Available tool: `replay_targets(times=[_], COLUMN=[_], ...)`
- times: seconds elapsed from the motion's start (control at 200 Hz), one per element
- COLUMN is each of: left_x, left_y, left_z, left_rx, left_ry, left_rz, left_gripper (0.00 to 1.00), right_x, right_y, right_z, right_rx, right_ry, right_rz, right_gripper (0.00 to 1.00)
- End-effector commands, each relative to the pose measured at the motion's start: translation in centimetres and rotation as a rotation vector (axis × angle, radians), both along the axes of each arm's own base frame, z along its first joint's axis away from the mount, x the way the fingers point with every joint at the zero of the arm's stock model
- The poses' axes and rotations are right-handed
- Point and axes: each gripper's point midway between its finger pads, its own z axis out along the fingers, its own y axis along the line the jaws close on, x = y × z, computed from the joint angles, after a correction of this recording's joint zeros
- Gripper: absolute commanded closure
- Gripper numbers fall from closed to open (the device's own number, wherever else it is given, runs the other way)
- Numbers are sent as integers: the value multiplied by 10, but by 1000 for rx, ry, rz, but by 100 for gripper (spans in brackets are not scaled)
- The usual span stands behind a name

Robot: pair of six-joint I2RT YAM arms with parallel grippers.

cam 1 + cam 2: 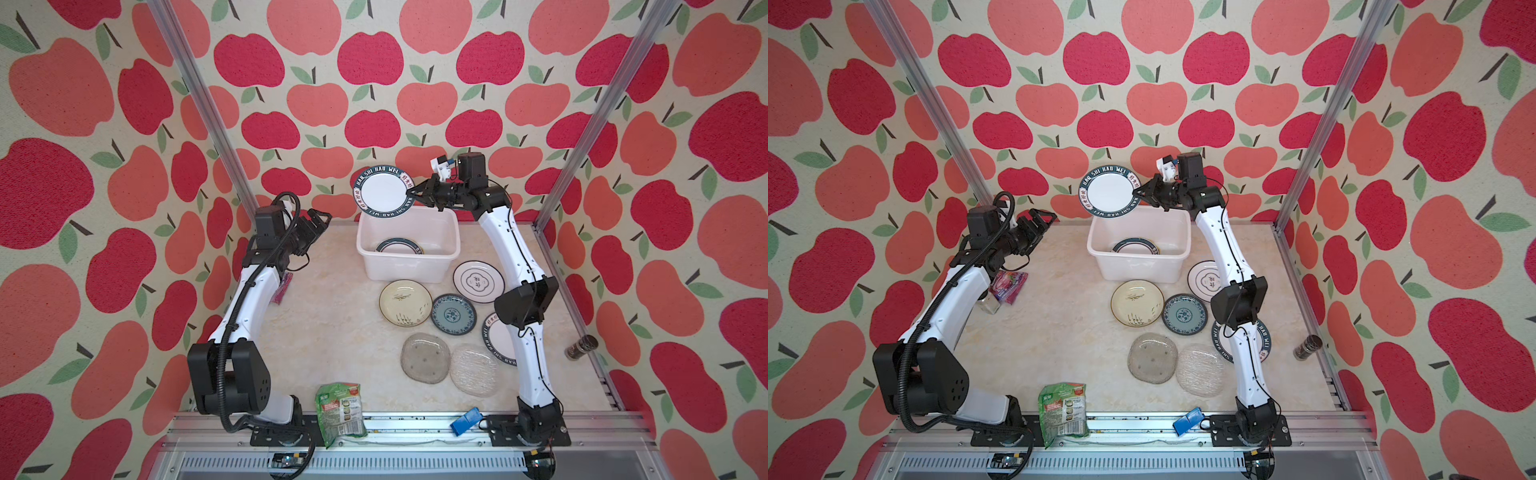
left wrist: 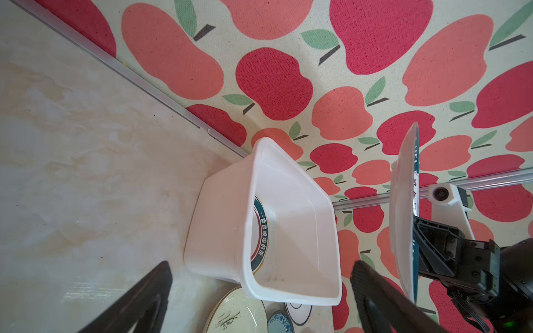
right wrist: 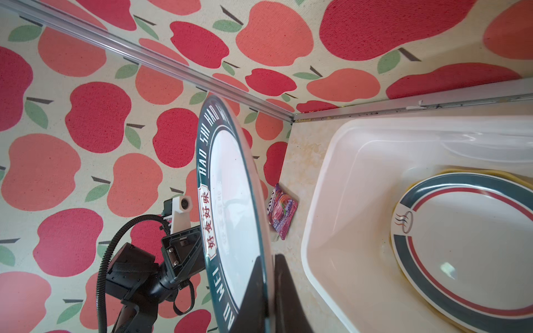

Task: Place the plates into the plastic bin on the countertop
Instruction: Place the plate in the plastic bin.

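Observation:
The white lettered plate, now held on edge above the bin, will be let go by my right gripper on top of the striped-rim plate [image 3: 470, 243] in the plastic bin.
My right gripper [image 1: 409, 192] [image 3: 269, 259] is shut on the rim of a white plate with a dark lettered rim [image 1: 381, 191] [image 3: 230, 207], held on edge above the back left of the plastic bin [image 1: 409, 254] [image 2: 219, 219]. A striped-rim plate [image 1: 399, 246] [image 3: 467, 248] lies in the bin on a yellow one. My left gripper [image 1: 320, 218] [image 2: 261, 263] hangs open and empty left of the bin. On the countertop [image 1: 332, 332] lie cream [image 1: 405, 306], blue patterned [image 1: 453, 313], thin-rimmed white [image 1: 478, 281], grey glass [image 1: 424, 358] and clear glass [image 1: 473, 370] plates. Another lettered plate [image 1: 496, 338] is partly hidden by the right arm.
A green snack packet [image 1: 340, 413] overhangs the front rail, with a blue clip [image 1: 465, 420] to its right. A purple packet [image 1: 1008, 286] lies under the left arm. A dark jar [image 1: 581, 347] lies by the right rail.

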Motion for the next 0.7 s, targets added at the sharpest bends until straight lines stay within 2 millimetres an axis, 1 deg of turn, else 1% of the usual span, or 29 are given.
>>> replay_targets(times=[0.0,0.05,0.09,0.16,0.265,0.425,0.55,0.61,0.695], left_x=[-4,-6,-7,-10,-12,-5,4,8,11], left_y=[-6,-7,-7,-7,-6,-1,-3,-3,-3], left_z=[6,4,1,-10,-19,-35,-36,-39,-44], left_rx=[-19,-18,-8,10,21,20,8,7,4], left_ry=[20,33,49,98,126,165,166,170,182], left_rz=[-39,-45,-51,-57,-60,-50,-58,-61,-60], left_gripper=[1,1,1,1,1,1,1,1,1], right_x=[-3,-6,-9,-15,-22,-18,-19,-19,-18], right_y=[-16,-19,-21,-28,-38,-48,-56,-54,-56], right_z=[-20,-27,-36,-50,-69,-89,-110,-118,-135], right_rx=[-72,-94,-124,-191,-280,-352,-423,-448,-479], right_ry=[77,86,108,131,159,184,222,219,259], right_rz=[-48,-46,-45,-45,-51,-82,-98,-91,-97], right_gripper=[100,100,100,100,100,100,100,100,100])
